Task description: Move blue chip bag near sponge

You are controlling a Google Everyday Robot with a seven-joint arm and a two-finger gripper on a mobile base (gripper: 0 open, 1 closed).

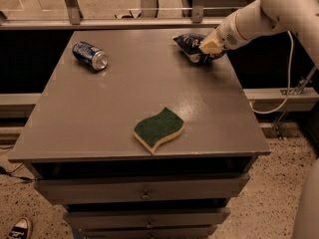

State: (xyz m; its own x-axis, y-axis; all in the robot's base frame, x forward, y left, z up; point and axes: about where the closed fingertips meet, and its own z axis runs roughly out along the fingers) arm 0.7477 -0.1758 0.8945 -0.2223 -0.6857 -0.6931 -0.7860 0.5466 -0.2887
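My gripper needs to release the blue chip bag, now tilted just over the far corner, on the grey table point(183, 95), behind the far edge of the sponge.
The blue chip bag point(188, 43), crumpled dark blue foil, is at the table's far right corner. My gripper point(210, 47) reaches in from the right on a white arm and is closed on the bag's right side, holding it tilted just over the tabletop. The sponge point(158, 128), with a green top and pale yellow base, lies flat near the front middle of the table, well apart from the bag.
A blue soda can point(90, 55) lies on its side at the far left of the grey table point(99, 118). A railing runs behind the table. A cable hangs at the right. Drawers sit below the tabletop, and a shoe point(17, 229) is on the floor at the front left.
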